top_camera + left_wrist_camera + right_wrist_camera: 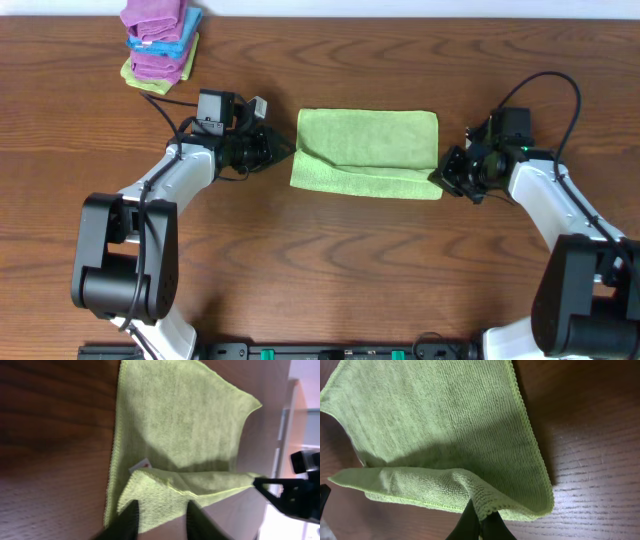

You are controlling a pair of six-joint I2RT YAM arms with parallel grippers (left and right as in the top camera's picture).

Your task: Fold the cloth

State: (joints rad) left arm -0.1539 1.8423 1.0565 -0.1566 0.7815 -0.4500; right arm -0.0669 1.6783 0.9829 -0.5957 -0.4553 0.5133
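My right gripper is holding the hem, but its other end lies loose by the white tag point(140, 465), so next my left gripper pinches the hem there before both lift.
The lime-green cloth point(368, 152) lies in the middle of the table, its near edge folded partway over the rest. My left gripper point(283, 150) is at the cloth's left end. In the left wrist view its fingers point(131, 521) stand apart, with the corner of the cloth point(180, 420) lying flat between them. My right gripper point(440, 176) is at the right end, shut on the lifted hem. In the right wrist view the cloth point(435, 425) curls up from the table into the pinched gripper point(481, 522).
A stack of purple, blue and green towels point(158, 45) sits at the back left of the wooden table point(330, 270). The right arm point(300, 490) shows at the edge of the left wrist view.
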